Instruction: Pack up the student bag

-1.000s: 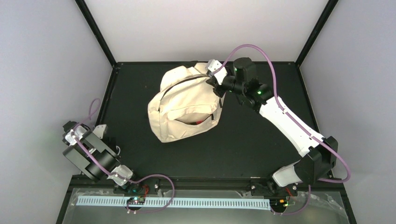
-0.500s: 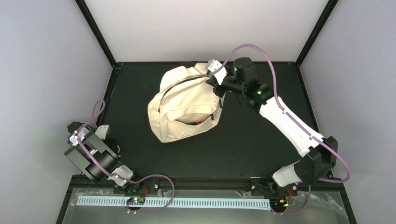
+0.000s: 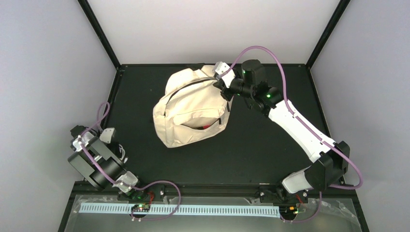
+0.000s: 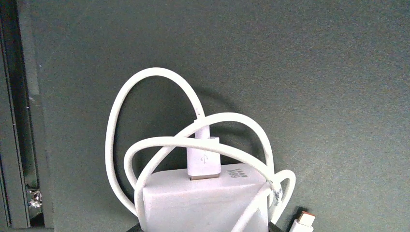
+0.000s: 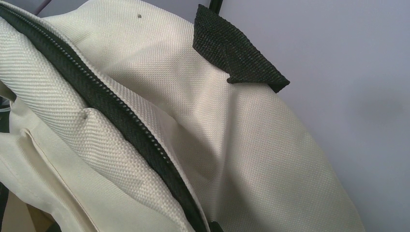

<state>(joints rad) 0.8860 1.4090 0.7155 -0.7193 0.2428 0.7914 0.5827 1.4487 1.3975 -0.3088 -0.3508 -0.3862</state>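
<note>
My left gripper is going to release the white charger, now held low near the table's edge, inside the gaping front pocket of the student bag (image 3: 198, 129).
The student bag (image 3: 193, 108) is a cream fabric backpack lying in the middle of the black table, its front pocket gaping with something red (image 3: 206, 126) inside. My right gripper (image 3: 224, 91) is at the bag's upper right edge, shut on the fabric beside the dark zipper (image 5: 121, 116); the wrist view is filled with cream cloth (image 5: 251, 145). My left gripper (image 3: 119, 153) is low at the table's near left, shut on a white charger block (image 4: 205, 200) with a looped white cable (image 4: 145, 96) plugged into it. Its fingers are almost hidden under the block.
A black strap end (image 5: 234, 50) sticks up from the bag's top. The table's left rail (image 4: 14, 121) runs close beside the charger. Grey walls enclose the table on three sides.
My left arm has barely moved, and its gripper has closed on the charger. My right arm and the bag have not moved.
</note>
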